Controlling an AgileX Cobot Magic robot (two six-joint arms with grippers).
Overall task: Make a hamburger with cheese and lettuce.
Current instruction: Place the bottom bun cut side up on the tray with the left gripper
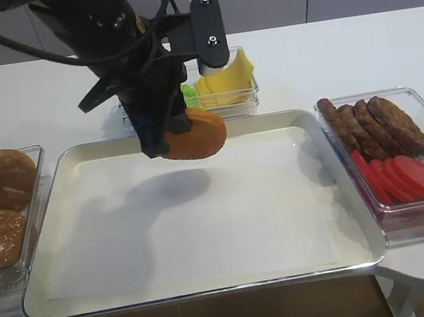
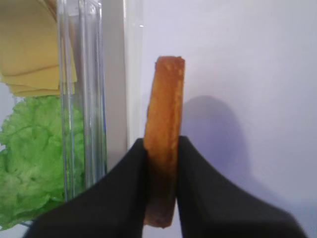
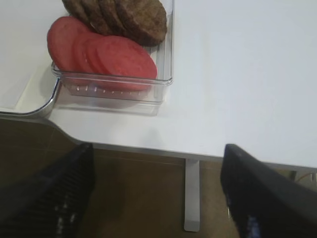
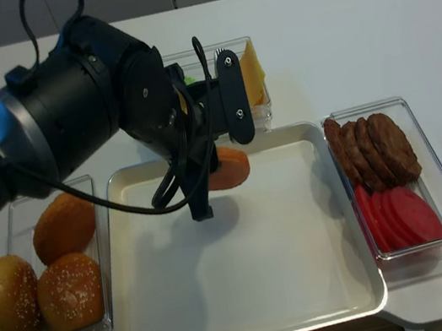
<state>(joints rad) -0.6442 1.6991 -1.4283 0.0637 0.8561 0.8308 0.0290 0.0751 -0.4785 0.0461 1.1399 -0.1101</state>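
Next, my left gripper places the hamburger bun half on the middle of the white sheet (image 4: 242,239) lining the tray.
My left gripper (image 2: 162,163) is shut on the hamburger bun half (image 1: 193,134), a flat golden-brown disc seen edge-on in the left wrist view (image 2: 164,134). It hangs above the back middle of the white tray (image 1: 212,282), near the tray's back rim. The cheese (image 1: 226,85), pale yellow slices, and the green lettuce (image 2: 29,158) lie in a clear box just behind the tray. My right gripper (image 3: 156,198) is open and empty, off the table's front right corner over the floor; it does not show in the high views.
A clear box at the right holds dark patties (image 1: 374,127) and red tomato slices (image 1: 404,180). Another box at the left holds bun halves, two seeded and one plain (image 4: 40,279). The white sheet lining the tray (image 4: 255,262) is bare.
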